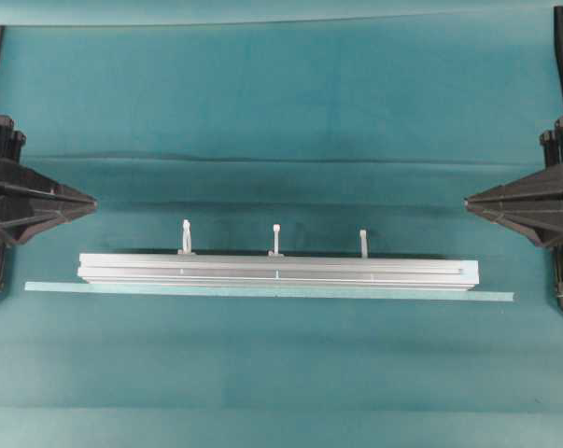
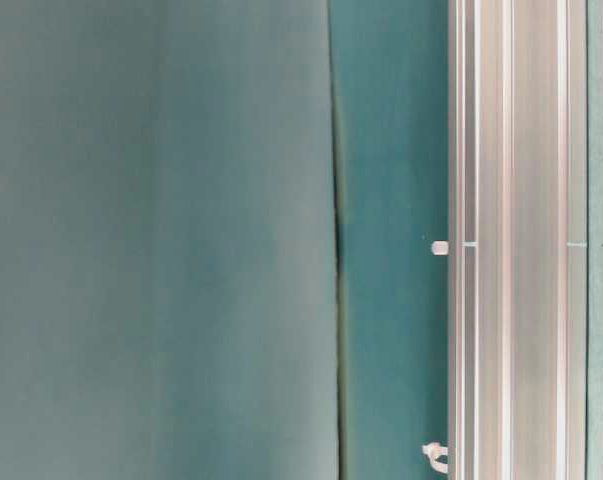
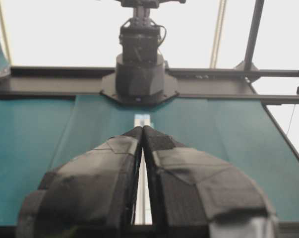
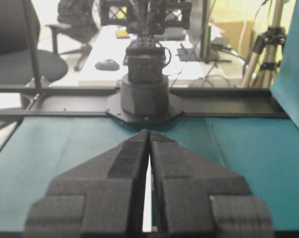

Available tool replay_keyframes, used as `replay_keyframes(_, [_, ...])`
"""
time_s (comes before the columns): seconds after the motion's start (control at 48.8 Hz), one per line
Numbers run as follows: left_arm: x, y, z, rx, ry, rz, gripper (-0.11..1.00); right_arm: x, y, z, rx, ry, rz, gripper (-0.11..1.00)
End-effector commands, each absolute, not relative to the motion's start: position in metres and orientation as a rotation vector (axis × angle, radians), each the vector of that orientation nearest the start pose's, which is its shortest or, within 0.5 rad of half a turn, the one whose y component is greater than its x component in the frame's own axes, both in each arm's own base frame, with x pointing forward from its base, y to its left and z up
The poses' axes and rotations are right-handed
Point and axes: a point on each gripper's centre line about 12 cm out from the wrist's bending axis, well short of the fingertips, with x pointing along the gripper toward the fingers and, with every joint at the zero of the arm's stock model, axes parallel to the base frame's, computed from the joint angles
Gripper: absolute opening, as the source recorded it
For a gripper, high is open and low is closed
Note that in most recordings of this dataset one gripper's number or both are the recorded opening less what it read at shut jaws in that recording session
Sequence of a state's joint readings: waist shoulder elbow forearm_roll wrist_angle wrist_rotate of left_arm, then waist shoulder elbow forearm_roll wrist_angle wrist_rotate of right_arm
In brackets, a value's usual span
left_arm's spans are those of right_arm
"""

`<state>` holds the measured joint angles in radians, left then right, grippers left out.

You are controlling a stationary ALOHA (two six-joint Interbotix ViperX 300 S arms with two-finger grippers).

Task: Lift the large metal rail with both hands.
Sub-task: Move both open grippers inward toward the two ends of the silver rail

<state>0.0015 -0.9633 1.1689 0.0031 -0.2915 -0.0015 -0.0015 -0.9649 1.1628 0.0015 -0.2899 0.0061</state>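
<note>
Next, my left gripper grips the large metal rail (image 1: 156,271) next to the nearest white zip tie, between that tie and the closest end of the rail.
The large metal rail (image 1: 279,273) lies flat across the middle of the teal cloth, with three white zip ties (image 1: 275,239) sticking up on its far side. It also runs along the right of the table-level view (image 2: 511,240). My left gripper (image 1: 92,200) is shut and empty, above the cloth just beyond the rail's left end. My right gripper (image 1: 468,200) is shut and empty, just beyond the rail's right end. In the left wrist view the shut gripper (image 3: 142,129) hides most of the rail (image 3: 142,120). The right wrist view shows the right gripper (image 4: 149,133) shut, with a sliver of rail (image 4: 148,208) between the fingers.
A thin flat pale tape strip (image 1: 262,291) lies along the rail's near side and reaches past both its ends. The opposite arm's base stands at the far edge in each wrist view (image 3: 139,74) (image 4: 145,94). A fold in the cloth (image 1: 262,159) runs behind the rail.
</note>
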Motion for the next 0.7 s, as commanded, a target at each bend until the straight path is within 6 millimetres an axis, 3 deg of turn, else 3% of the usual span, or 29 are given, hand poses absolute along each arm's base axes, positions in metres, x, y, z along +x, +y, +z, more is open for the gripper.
replay_keyframes(0.0, [0.212, 0.001, 0.297, -0.037, -0.045, 0.002, 0.14, 0.203, -0.005, 0.302, 0.038, -0.091, -0.025, 0.11])
replay_keyframes(0.061, [0.216, 0.001, 0.295, -0.060, -0.009, 0.005, 0.13, 0.206, -0.009, 0.301, 0.113, -0.059, -0.051, 0.07])
replay_keyframes(0.123, [0.219, 0.003, 0.294, -0.080, 0.021, 0.015, 0.05, 0.210, -0.013, 0.299, 0.174, -0.005, -0.073, 0.01])
replay_keyframes(0.205, [0.223, 0.004, 0.295, -0.093, 0.071, 0.018, -0.01, 0.214, -0.014, 0.295, 0.195, 0.084, -0.078, 0.01])
replay_keyframes(0.451, [0.227, 0.006, 0.292, -0.086, 0.351, 0.044, -0.01, 0.223, -0.013, 0.276, 0.212, 0.412, -0.080, 0.01])
replay_keyframes(0.676, [0.229, 0.012, 0.285, -0.089, 0.560, 0.076, -0.01, 0.239, -0.011, 0.271, 0.223, 0.641, -0.073, 0.01])
